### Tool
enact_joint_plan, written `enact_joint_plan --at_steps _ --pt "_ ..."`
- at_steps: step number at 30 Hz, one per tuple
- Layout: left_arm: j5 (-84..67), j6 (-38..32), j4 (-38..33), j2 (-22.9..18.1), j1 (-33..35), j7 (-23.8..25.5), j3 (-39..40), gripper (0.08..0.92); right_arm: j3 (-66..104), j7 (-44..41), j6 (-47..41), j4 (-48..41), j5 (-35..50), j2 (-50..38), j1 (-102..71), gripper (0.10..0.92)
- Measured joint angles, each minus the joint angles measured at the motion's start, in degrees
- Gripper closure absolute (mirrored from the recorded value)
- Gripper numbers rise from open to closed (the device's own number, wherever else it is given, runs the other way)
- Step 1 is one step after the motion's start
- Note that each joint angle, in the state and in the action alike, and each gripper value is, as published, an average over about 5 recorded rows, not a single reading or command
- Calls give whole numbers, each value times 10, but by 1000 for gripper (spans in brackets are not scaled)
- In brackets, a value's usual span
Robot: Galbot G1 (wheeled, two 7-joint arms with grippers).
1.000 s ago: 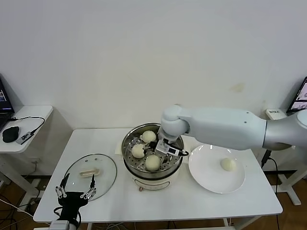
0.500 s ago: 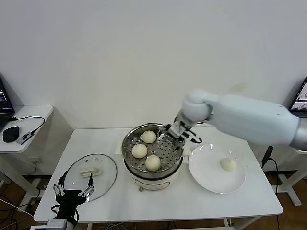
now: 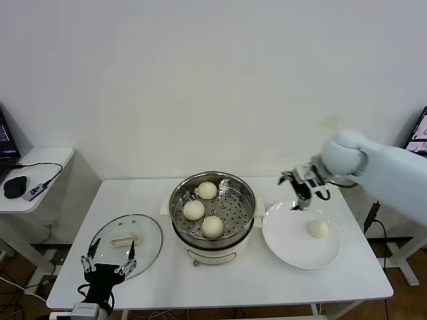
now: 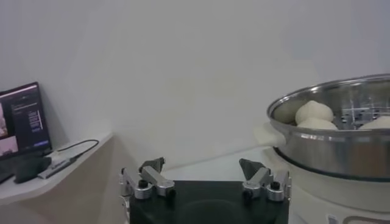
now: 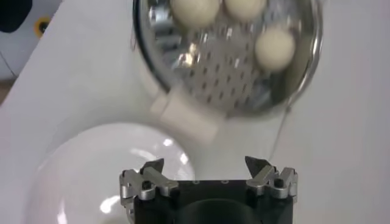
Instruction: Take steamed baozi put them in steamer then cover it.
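Observation:
The baozi is on the white plate. Next, my right gripper moves over to it and closes on that baozi's sides [image 3: 318,229].
Three cream-white baozi [image 3: 207,190] [image 3: 193,210] [image 3: 212,227] lie in the shiny steel steamer [image 3: 248,203] on its cream pot base. A fourth baozi [image 3: 317,229] lies on the white plate [image 3: 287,237] to the right. My right gripper [image 3: 298,190] is open and empty, above the plate's far left edge, between the steamer and the fourth baozi. The right wrist view shows the steamer [image 5: 304,73] with the three baozi [image 5: 274,49] and the plate [image 5: 73,164]. The glass cover [image 3: 148,237] with its cream bar handle lies flat on the table at the left. My left gripper [image 3: 107,263] is open at the table's front left, near the cover.
The white table [image 3: 267,280] ends close in front of the left gripper. A side table [image 3: 47,160] with a mouse and cables stands to the far left. A monitor edge and cable stand at the far right.
My right gripper has left the steamer, empty, and swung right and up to above the plate's left edge. Three baozi stay in the steamer. The left arm is nearly still.

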Motion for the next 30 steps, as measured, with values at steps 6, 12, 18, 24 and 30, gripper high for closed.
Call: enact_joint_plan --at_steps 6,12,18,24,30 --pt "2 1 3 1 2 0 1 177 46 4 -3 -20 -32 -26 -75 203" --pt "5 2 4 -2 4 0 0 177 91 7 -3 -54 -61 -28 -142 203" --pt "5 2 4 -3 9 0 -5 177 130 11 3 -100 -87 -8 -193 203" --pt "4 2 6 -4 9 0 -8 177 160 15 8 -151 -108 24 -225 203" --pt "3 2 7 -3 8 0 -11 177 185 16 10 -198 -127 58 -248 203"
